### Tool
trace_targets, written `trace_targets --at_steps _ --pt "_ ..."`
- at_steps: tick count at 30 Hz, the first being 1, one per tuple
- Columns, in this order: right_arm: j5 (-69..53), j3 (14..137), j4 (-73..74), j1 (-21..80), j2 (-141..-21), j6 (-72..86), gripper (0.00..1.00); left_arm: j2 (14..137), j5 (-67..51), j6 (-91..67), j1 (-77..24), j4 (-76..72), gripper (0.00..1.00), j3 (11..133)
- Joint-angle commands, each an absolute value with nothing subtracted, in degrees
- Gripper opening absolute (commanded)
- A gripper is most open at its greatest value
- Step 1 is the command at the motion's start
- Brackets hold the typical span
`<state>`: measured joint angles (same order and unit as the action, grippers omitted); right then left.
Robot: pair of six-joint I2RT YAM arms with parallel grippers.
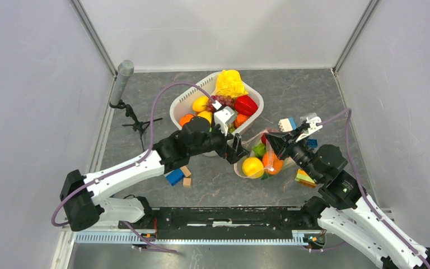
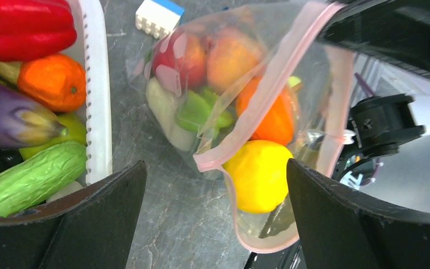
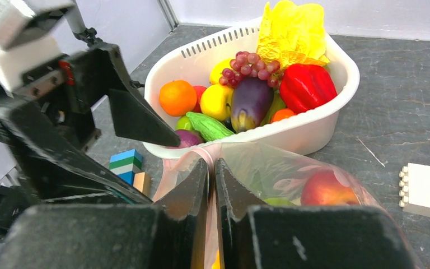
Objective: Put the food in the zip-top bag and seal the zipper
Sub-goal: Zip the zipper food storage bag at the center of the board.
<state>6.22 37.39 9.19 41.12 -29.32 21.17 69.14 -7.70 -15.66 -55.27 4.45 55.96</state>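
Observation:
I should pinch the bag's corner (image 2: 206, 160) nearest the basket with my left gripper to free my right gripper, which holds the bag's rim away from the white slider.
The clear zip-top bag (image 1: 260, 159) lies on the table right of the white basket (image 1: 182, 106). It holds a yellow lemon (image 2: 260, 171), an orange fruit (image 1: 272, 162), a peach (image 3: 325, 188) and green pieces (image 2: 199, 109). Its mouth gapes and the pink zipper (image 2: 269, 95) curls loosely around the lemon. My right gripper (image 3: 212, 163) is shut on the zipper strip at the bag's rim. My left gripper (image 2: 215, 168) is open, its fingers on either side of the bag's mouth and the lemon. The basket still holds a red pepper (image 1: 246, 105), an eggplant (image 3: 249, 103), a cucumber (image 2: 31, 179) and other food.
A blue and green block (image 1: 174, 176) and a tan block (image 1: 186, 171) lie under the left arm. A white and blue block (image 1: 286, 124) lies behind the bag, a striped block (image 1: 304, 178) by the right arm. A microphone on a tripod (image 1: 124, 75) stands far left.

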Motion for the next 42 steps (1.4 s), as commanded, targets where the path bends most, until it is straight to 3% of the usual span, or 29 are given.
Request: trace_targets --at_steps 1,10,17,19,25,29,34,37,42 --pt "5.28 39.24 7.19 41.07 -28.86 21.13 0.14 72.17 -7.06 -11.76 -55.48 4.31 1.00 57.72" --pt "2.98 39.60 8.65 41.07 -28.67 20.00 0.14 76.15 -6.78 2.84 -55.44 1.65 1.00 62.07" --pt "2.64 39.86 8.89 40.98 -28.66 19.75 0.14 81.41 -18.70 13.87 -55.37 9.96 0.98 69.04" --pt "2.55 40.04 9.06 41.10 -28.84 19.54 0.14 82.61 -19.36 14.33 -55.35 12.48 0.91 70.68" --pt "2.46 40.69 9.49 41.07 -29.10 19.08 0.14 81.54 -17.59 14.62 -55.29 11.48 0.56 69.55" --pt "2.20 40.96 9.49 41.07 -29.01 18.90 0.14 81.64 -15.78 15.42 -55.34 11.76 0.46 69.77" --pt "1.89 40.87 9.32 41.12 -29.03 18.90 0.14 82.73 -15.08 14.78 -55.34 10.45 0.44 70.22" --pt "1.64 40.87 9.34 41.08 -29.16 18.92 0.14 83.10 -14.77 14.12 -55.32 9.47 0.37 70.32" --pt "1.87 40.69 9.58 41.09 -29.17 18.71 0.14 83.22 -15.00 13.16 -55.35 8.72 0.11 70.26"
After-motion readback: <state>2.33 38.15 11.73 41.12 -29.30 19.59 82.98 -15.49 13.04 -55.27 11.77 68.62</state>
